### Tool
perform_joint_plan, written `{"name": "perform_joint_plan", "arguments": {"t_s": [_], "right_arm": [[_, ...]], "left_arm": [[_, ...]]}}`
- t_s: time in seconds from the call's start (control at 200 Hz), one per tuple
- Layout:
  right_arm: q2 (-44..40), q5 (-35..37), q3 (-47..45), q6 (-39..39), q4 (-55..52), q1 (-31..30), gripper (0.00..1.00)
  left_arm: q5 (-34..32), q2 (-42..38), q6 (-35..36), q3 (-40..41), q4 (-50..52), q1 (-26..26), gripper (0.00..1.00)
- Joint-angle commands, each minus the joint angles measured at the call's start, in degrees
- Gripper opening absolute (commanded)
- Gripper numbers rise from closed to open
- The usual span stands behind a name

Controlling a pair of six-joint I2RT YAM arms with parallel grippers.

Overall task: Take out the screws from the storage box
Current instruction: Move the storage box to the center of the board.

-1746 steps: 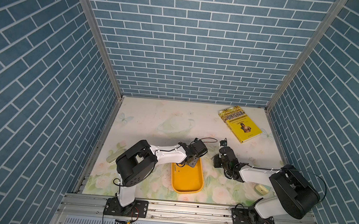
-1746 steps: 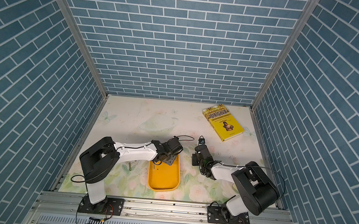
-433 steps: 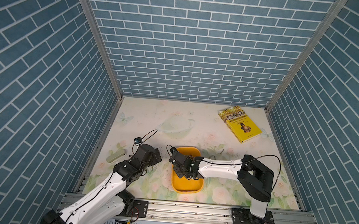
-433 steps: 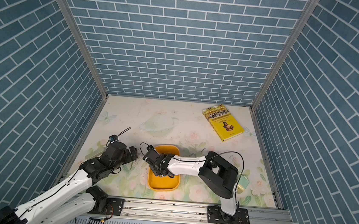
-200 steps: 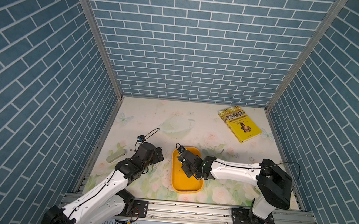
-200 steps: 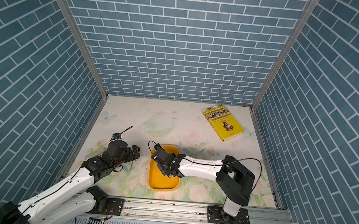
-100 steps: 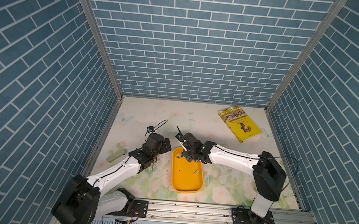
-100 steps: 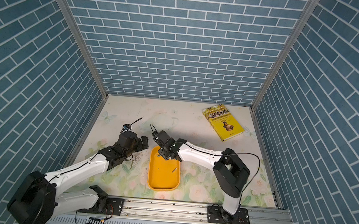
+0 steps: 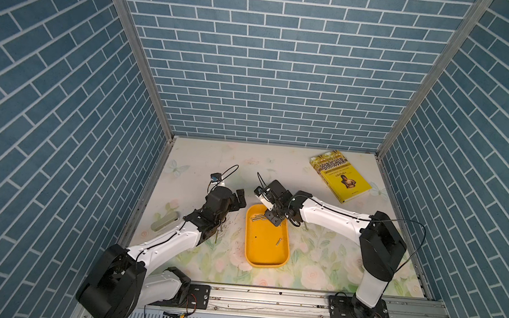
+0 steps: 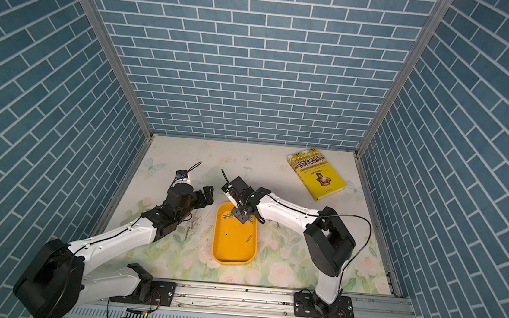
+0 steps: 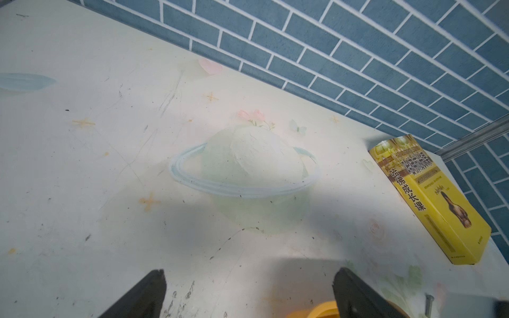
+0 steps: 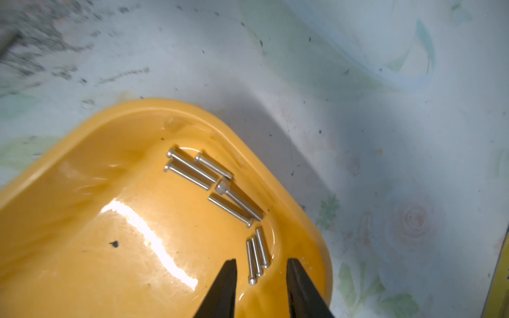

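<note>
The screws at the far end of the storage box lie bunched against its side, so next my right gripper should back away and first take the lone screw mid-tray (image 9: 278,241).
The storage box (image 9: 262,248) (image 10: 230,245) is a shallow orange-yellow tray at the front middle of the table. Several silvery screws (image 12: 203,173) lie bunched at its far end, and a single screw (image 9: 278,241) lies mid-tray. My right gripper (image 9: 274,219) (image 10: 242,217) hovers over that far end. In the right wrist view the right gripper (image 12: 261,263) is open, its tips either side of three side-by-side screws (image 12: 257,252) without touching them. My left gripper (image 9: 238,201) (image 11: 250,275) hangs wide open and empty beside the box's far-left corner (image 11: 322,309).
A yellow book (image 9: 341,180) (image 10: 316,174) (image 11: 429,198) lies at the back right. A pale green block (image 9: 164,222) sits by the left wall. Loose screws lie on the mat left (image 10: 188,232) and right (image 9: 306,225) of the box. Brick walls enclose three sides.
My right gripper has shifted from over the middle of the box to its far end. The left arm has lifted and moved right, bringing its gripper up beside the box's far-left corner.
</note>
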State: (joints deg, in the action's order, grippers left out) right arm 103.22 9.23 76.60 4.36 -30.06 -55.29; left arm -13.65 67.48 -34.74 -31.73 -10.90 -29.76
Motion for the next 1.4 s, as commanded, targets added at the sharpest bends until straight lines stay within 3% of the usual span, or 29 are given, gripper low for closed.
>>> {"name": "perform_joint_plan", "arguments": {"t_s": [0.0, 0.065, 0.16, 0.22, 0.275, 0.32, 0.39, 0.485, 0.685, 0.79, 0.88, 0.91, 0.955, 1.045, 1.285, 1.395], "right_arm": [[0.22, -0.8, 1.32, 2.45, -3.32, -1.67, 0.29], [1.45, -0.46, 0.45, 4.3, -4.49, -2.89, 0.19], [2.75, 1.91, 0.11, 6.45, -6.76, -4.4, 0.18], [2.42, 3.6, -0.1, 8.18, -7.42, -5.32, 0.18], [1.25, 5.04, -1.11, 10.08, -5.98, -6.08, 0.27], [0.11, 4.6, -2.26, 12.23, -4.76, -6.55, 0.28], [-2.06, 4.02, -5.08, 16.96, -2.26, -7.64, 0.17], [-4.02, 6.35, -9.8, 19.62, 2.91, -7.92, 0.13], [-1.71, -0.78, -9.27, 23.89, -0.36, -5.63, 0.11], [-7.14, -1.8, -11.03, 26.6, 4.37, -5.36, 0.16], [-11.47, 5.2, -14.43, 29.43, 12.41, -5.36, 0.2], [-12.58, 8.0, -15.91, 31.36, 15.29, -5.44, 0.24], [-13.93, 9.86, -17.79, 34.89, 17.49, -5.86, 0.42], [-14.5, 12.5, -19.99, 36.56, 19.93, -6.76, 0.49], [-12.88, -7.02, -17.18, 40.36, 6.38, -5.73, 0.45], [-13.42, -13.19, -15.48, 42.42, 2.45, -4.77, 0.52]], "left_arm": [[-0.13, -0.67, 1.66, 0.47, -0.78, 0.22, 1.0], [-0.24, -0.85, 2.08, 0.8, -0.9, 0.23, 1.0], [-0.97, -1.55, 2.44, 2.28, -2.4, 0.18, 1.0], [-1.04, -1.68, 2.67, 2.26, -2.82, 0.17, 1.0], [-0.85, -1.67, 2.93, 3.6, -3.15, 0.22, 1.0], [-0.62, -1.68, 3.19, 3.73, -3.37, 0.22, 1.0], [-0.55, -1.79, 3.28, 3.86, -3.22, 0.21, 1.0], [-1.19, -2.22, 3.42, 4.08, -2.81, 0.23, 1.0], [-1.93, -4.41, 3.56, 6.01, -3.25, 0.23, 1.0], [-2.25, -5.59, 3.76, 6.85, -3.6, 0.2, 1.0], [-2.56, -6.26, 3.87, 7.2, -3.69, 0.22, 1.0], [-2.69, -6.34, 3.94, 7.29, -3.64, 0.23, 1.0], [-2.96, -6.36, 3.97, 7.3, -3.45, 0.31, 1.0], [-3.61, -6.39, 3.93, 7.34, -3.31, 0.24, 1.0], [-3.58, -5.9, 4.04, 7.42, -3.43, 0.4, 1.0], [-3.75, -6.2, 4.06, 7.53, -3.34, 0.39, 1.0]]}}
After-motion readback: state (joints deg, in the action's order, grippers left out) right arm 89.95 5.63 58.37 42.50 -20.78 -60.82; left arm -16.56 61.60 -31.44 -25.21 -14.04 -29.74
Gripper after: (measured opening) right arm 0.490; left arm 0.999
